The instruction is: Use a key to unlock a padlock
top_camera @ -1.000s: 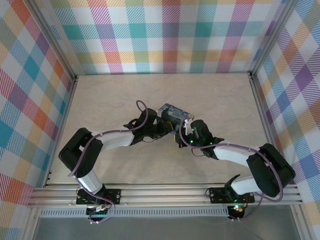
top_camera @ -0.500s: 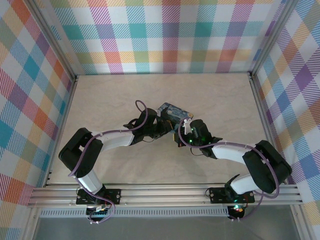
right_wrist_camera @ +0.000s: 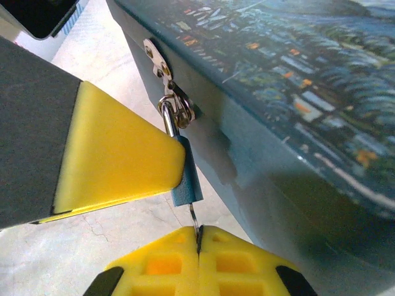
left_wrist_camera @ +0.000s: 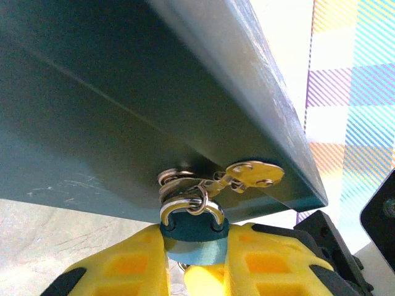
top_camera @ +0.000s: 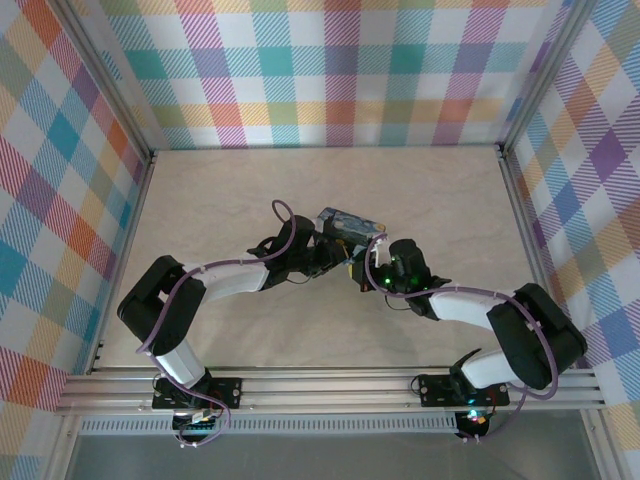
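Observation:
The padlock is pinched by its narrow edges in my left gripper, so next I open the gripper, back away and grab the padlock by its broad sides (left_wrist_camera: 196, 235).
A tiny grey-blue padlock (left_wrist_camera: 196, 237) (right_wrist_camera: 186, 179) hangs by its silver shackle (left_wrist_camera: 191, 206) from the hasp of a night-sky painted tin (top_camera: 345, 226) (right_wrist_camera: 296, 80). My left gripper (left_wrist_camera: 196, 262) (top_camera: 335, 255) is shut on the padlock body, its yellow fingers (left_wrist_camera: 129, 265) on either side; one left finger (right_wrist_camera: 117, 154) shows in the right wrist view. Below the lock, my right gripper (right_wrist_camera: 198, 243) (top_camera: 365, 275) is shut on the thin key (right_wrist_camera: 194, 221), whose blade sits in the padlock's underside. The shackle looks closed.
The tin rests tilted, near the table's (top_camera: 200, 200) middle, with both arms converging on its near side. A gold hasp plate (left_wrist_camera: 256, 174) and small rings hang at the tin's edge. Plaid walls (top_camera: 330, 70) surround the table.
The right gripper has shifted slightly to the right and nearer the tin's front. The left arm and tin stay almost still.

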Available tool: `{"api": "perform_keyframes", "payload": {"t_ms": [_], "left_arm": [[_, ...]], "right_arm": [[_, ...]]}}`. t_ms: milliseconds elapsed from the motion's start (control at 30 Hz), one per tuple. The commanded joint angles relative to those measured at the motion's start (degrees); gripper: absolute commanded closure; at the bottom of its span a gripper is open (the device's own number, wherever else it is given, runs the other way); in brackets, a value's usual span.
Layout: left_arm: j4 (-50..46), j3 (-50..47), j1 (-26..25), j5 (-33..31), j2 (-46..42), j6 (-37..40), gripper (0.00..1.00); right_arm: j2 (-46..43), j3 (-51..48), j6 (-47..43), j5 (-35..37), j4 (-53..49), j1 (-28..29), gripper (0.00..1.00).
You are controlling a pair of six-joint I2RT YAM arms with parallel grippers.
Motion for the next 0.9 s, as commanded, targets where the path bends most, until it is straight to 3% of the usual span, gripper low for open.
{"api": "perform_keyframes", "payload": {"t_ms": [0,633,867], "left_arm": [[-0.60,0.88,-2.48,2.45,-0.01,-1.27,0.77],[-0.25,2.28,-4.38,2.07,2.90,-2.79,0.77],[-0.86,2.70,-4.24,0.98,2.75,-2.03,0.67]], "right_arm": [[-0.91,0.77,-0.28,-3.86,11.04,-0.21,1.00],[-3.72,-0.10,-1.53,-5.18,11.01,-1.56,1.00],[-3.12,-1.99,-1.01,-3.35,9.15,-1.61,1.00]]}}
